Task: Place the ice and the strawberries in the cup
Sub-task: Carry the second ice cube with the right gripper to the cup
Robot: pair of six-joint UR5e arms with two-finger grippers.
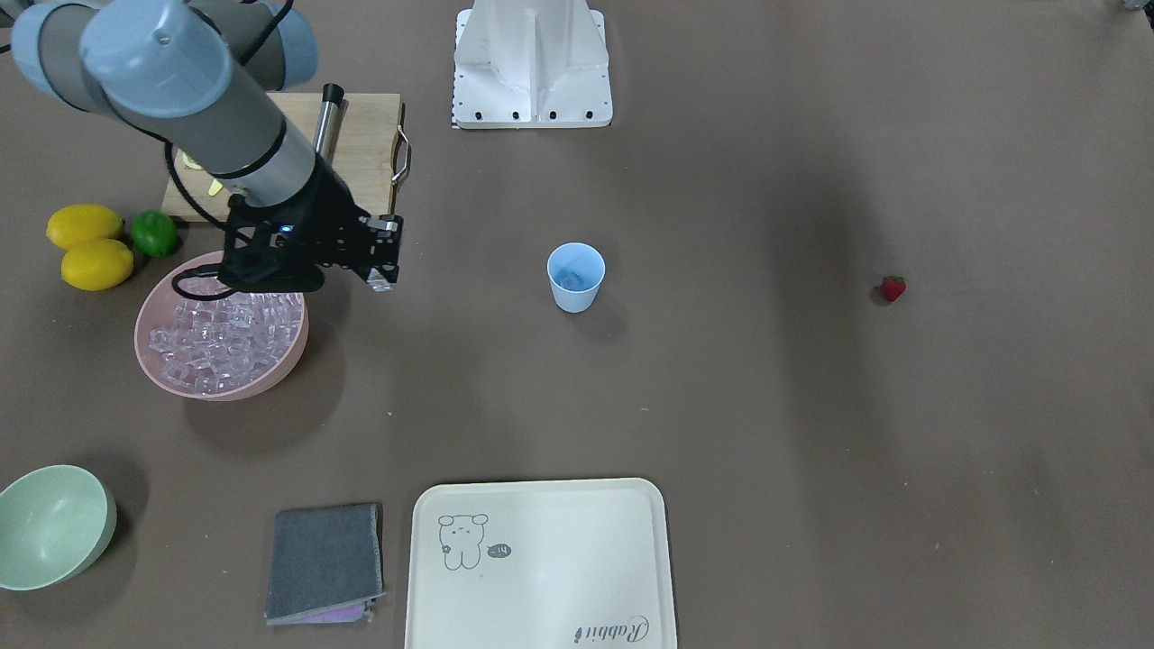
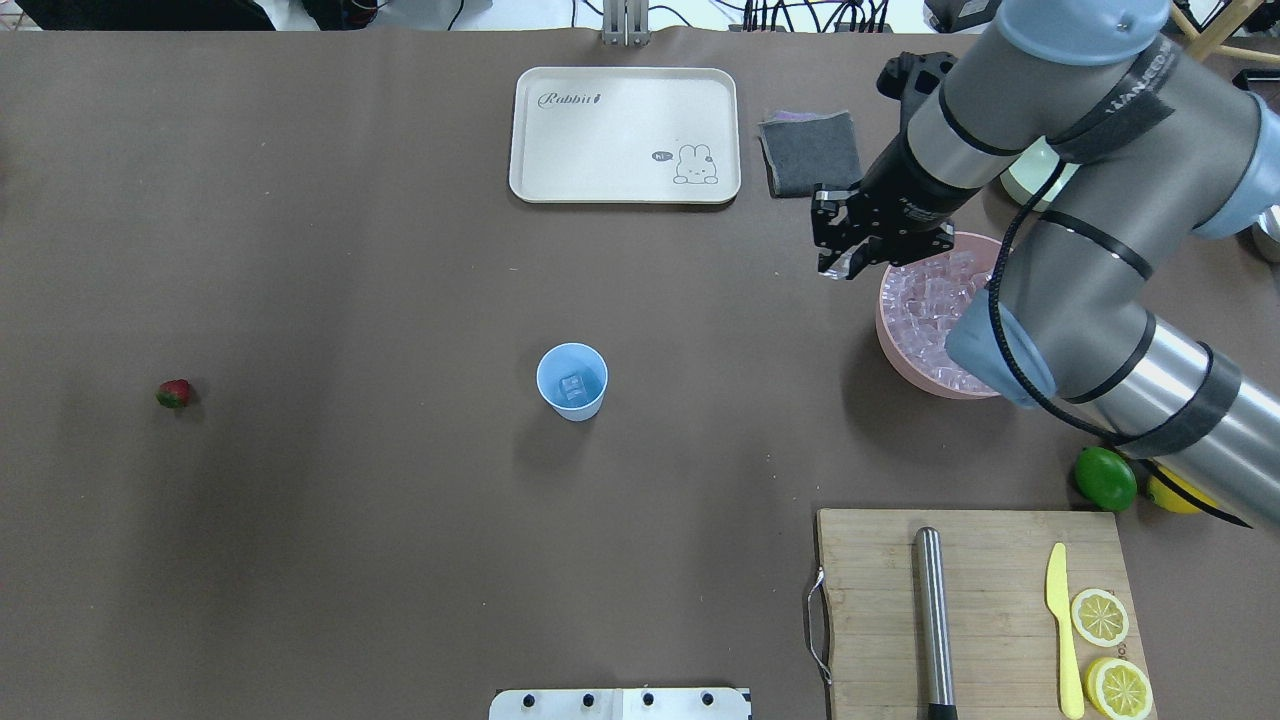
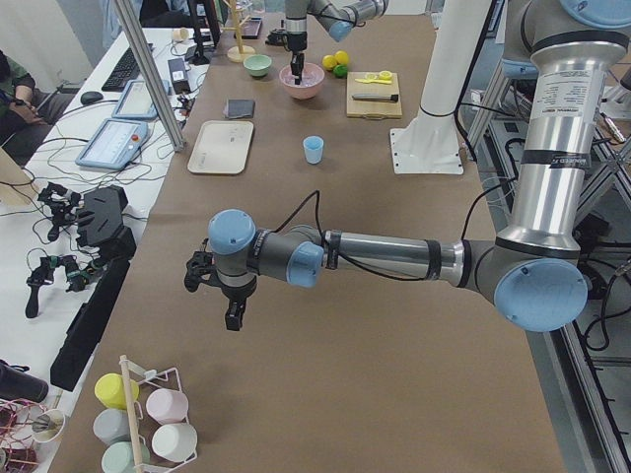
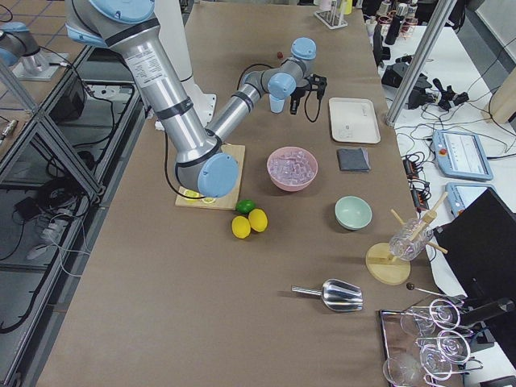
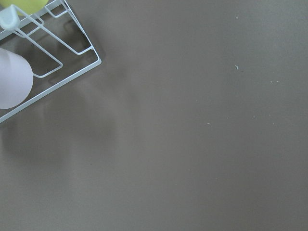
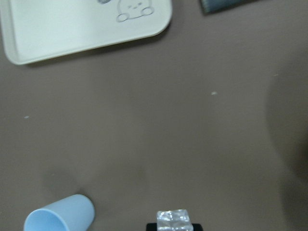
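The robot's right gripper should release the ice cube inside the light blue cup (image 1: 584,278) (image 6: 47,222), next to the clear cube in there.
The light blue cup (image 2: 572,380) stands upright mid-table with one clear ice cube (image 2: 571,386) inside. A pink bowl (image 2: 888,330) to its right is full of ice cubes (image 2: 935,295). My right gripper (image 2: 838,262) hangs above the table just beside the bowl's rim, shut on one ice cube (image 6: 173,220); the cup (image 6: 60,216) lies lower left in the right wrist view. The tiny red strawberry (image 2: 174,393) lies alone far left. My left gripper (image 3: 233,313) hovers over bare table far from everything; I cannot tell if it is open.
A cream tray (image 2: 625,135) and grey cloth (image 2: 810,152) lie at the far edge. A cutting board (image 2: 975,610) holds a metal rod, yellow knife and lemon slices. Lime (image 2: 1105,478) and lemons (image 1: 90,245) sit near the bowl. A pale green bowl (image 1: 50,527). A wire cup rack (image 5: 53,53).
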